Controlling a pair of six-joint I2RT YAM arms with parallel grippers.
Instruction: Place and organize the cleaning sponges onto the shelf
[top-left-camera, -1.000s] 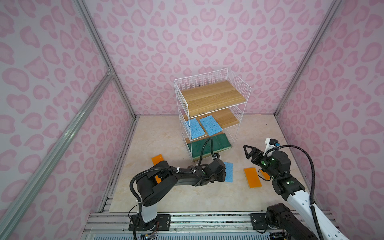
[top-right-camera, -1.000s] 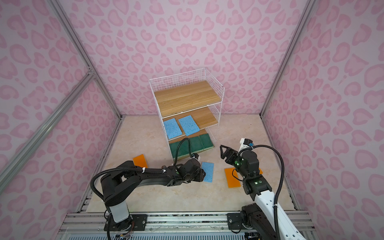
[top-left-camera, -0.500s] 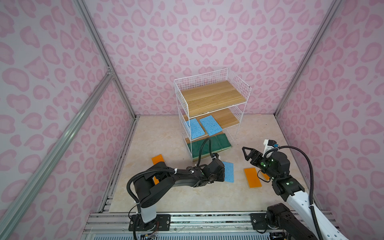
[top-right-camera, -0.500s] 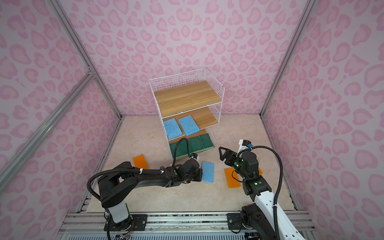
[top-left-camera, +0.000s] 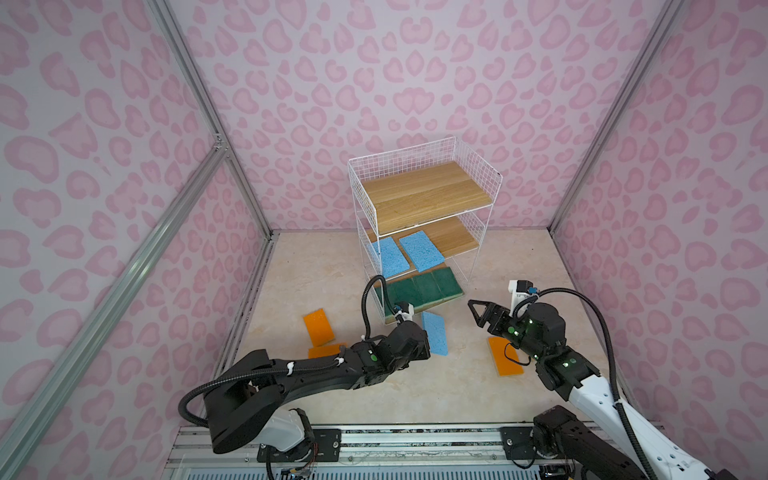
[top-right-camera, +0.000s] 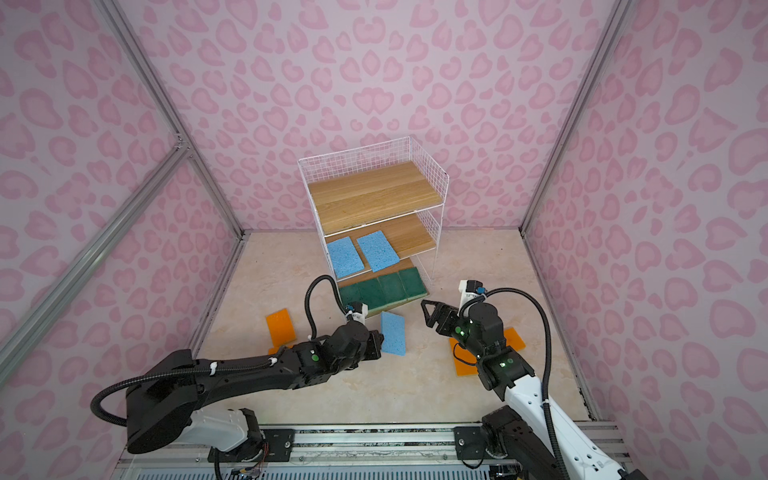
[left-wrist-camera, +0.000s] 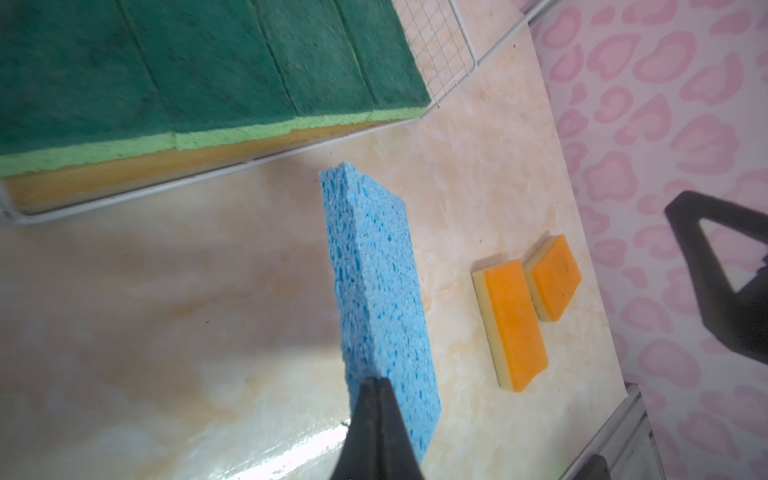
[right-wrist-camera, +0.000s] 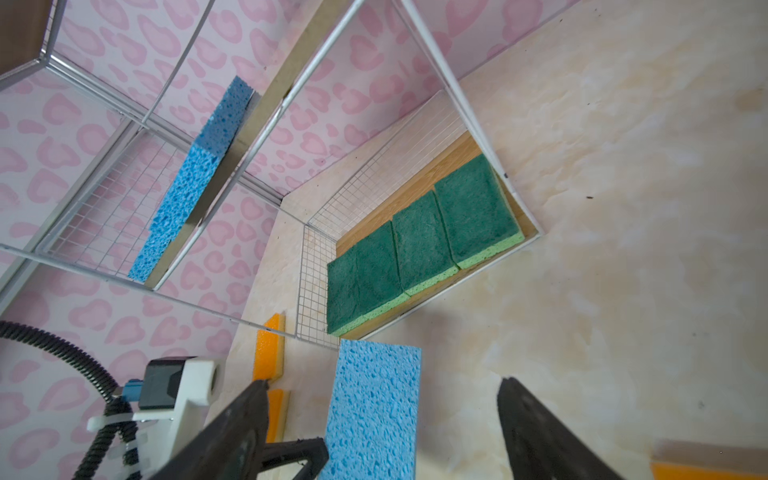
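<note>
My left gripper has the third blue sponge. It will let go of it on the floor just before the white wire shelf's nearest corner (left-wrist-camera: 32, 368).
The white wire shelf (top-left-camera: 478, 174) stands at the back, its top board bare. Two light blue sponges (top-left-camera: 419, 249) lie on its middle tier, and several green sponges (top-left-camera: 424, 289) sit in a row on the bottom tier. My left gripper (top-left-camera: 426, 345) is shut on the near end of a third blue sponge (top-left-camera: 434, 338) (left-wrist-camera: 374, 291), which is tilted up on edge off the floor before the shelf. My right gripper (top-left-camera: 473, 311) hovers open to its right, empty. Orange sponges (top-left-camera: 505, 357) lie on the floor at left (top-left-camera: 318, 332) and under the right arm.
Another orange sponge (top-left-camera: 326, 351) is partly hidden by the left arm, and one more (top-right-camera: 515, 338) lies behind the right arm. Pink patterned walls close in three sides. The left arm's cable (top-left-camera: 368, 299) loops up close to the shelf's front corner.
My left gripper closed on the blue sponge and raised it from flat on the floor to tilted on edge. The right gripper drifted slightly left and stayed open.
</note>
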